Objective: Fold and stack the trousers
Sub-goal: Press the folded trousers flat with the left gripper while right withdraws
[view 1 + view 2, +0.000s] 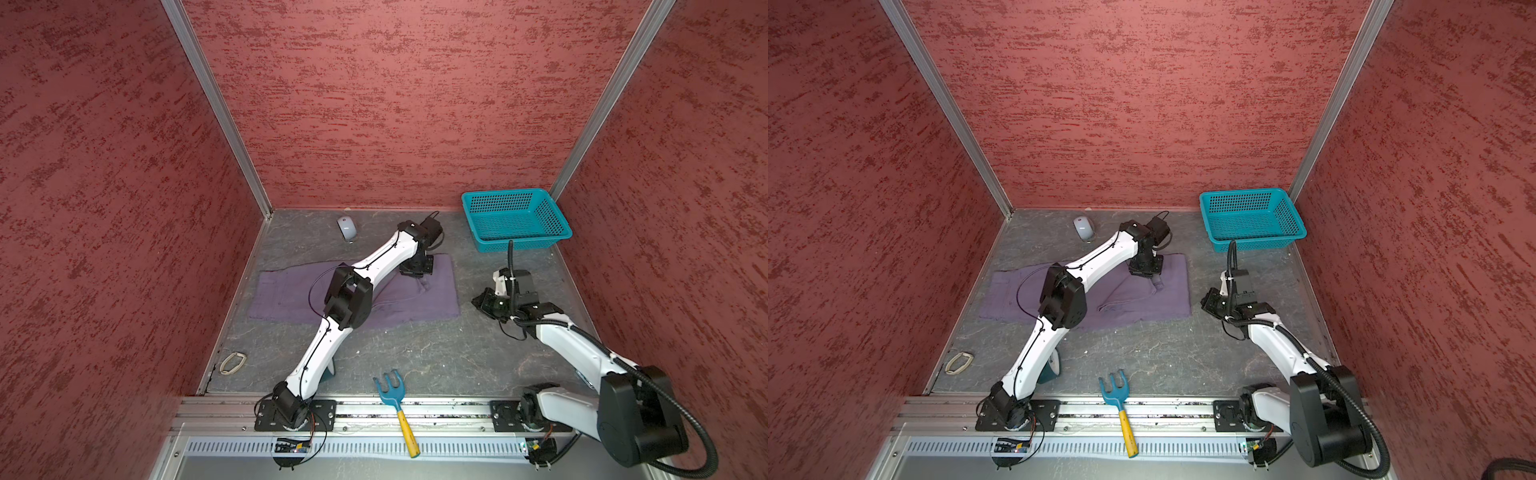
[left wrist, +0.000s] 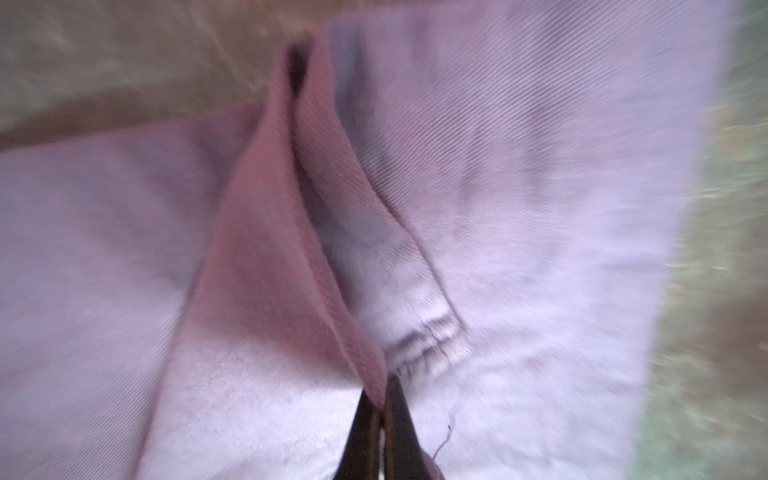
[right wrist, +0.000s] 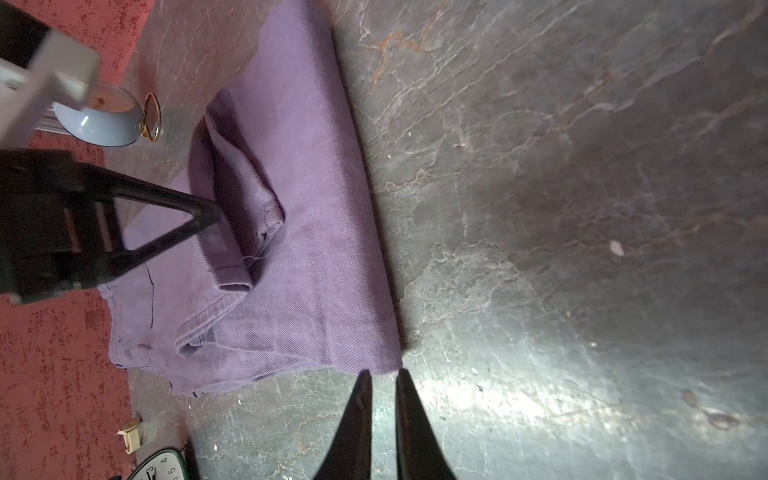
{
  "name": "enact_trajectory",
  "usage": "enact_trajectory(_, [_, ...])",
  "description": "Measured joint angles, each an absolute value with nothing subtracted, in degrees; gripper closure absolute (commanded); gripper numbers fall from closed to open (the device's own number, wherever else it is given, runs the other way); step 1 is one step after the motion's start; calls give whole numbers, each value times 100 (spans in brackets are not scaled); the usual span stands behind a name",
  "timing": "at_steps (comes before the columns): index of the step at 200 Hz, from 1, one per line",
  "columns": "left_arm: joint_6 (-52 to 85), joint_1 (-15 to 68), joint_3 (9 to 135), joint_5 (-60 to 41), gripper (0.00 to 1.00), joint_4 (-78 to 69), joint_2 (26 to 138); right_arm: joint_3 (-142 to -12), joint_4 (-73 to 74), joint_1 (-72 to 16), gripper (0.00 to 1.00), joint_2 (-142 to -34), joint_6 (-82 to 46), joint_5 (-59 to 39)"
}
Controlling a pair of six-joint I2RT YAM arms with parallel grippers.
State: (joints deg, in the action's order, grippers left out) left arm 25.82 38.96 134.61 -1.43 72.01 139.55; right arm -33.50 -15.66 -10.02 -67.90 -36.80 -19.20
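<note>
I will open my left gripper, since the hem's corner folds back beside the fold it pinches, then take the folded-back cloth point(image 2: 369, 249) and pull it toward the waist.
The purple-grey trousers point(image 1: 432, 295) point(image 1: 1167, 291) lie flat across the middle of the table, folded into a long band. My left gripper point(image 1: 424, 284) point(image 2: 381, 399) reaches over their right half and is shut on a raised ridge of cloth point(image 2: 291, 249), pinched up from the top layer. In the right wrist view its fingertips point(image 3: 214, 208) press into that bunched fold on the trousers point(image 3: 311, 249). My right gripper point(image 1: 478, 301) point(image 3: 381, 376) hovers just off the trousers' near right corner, its jaws a narrow gap apart with nothing between them.
A teal basket point(image 1: 519, 243) stands at the back right. A grey mouse point(image 1: 346, 228) lies at the back. A blue toy rake point(image 1: 395, 399) rests on the front rail, with a pale loop point(image 1: 232, 363) at the front left. A clock face point(image 3: 160, 465) shows by the wall.
</note>
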Motion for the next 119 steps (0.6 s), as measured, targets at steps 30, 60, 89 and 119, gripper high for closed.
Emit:
enact_trajectory(30, [2602,3833,13458,-209,40,6993,13537,-3315,-1564,-1002,86,-6759,-3680,-1914])
enact_trajectory(60, [2628,3892,13456,-279,34,6936,13666,-3315,-1566,-1002,86,-6759,-3658,-1903])
enact_trajectory(89, [2630,4027,13461,-292,33,6945,14003,-3315,-1570,-1002,86,-6759,-3632,-1879])
enact_trajectory(119, [2630,4123,13653,-272,30,7105,14431,-3315,-1568,-1002,86,-6761,-3601,-1857])
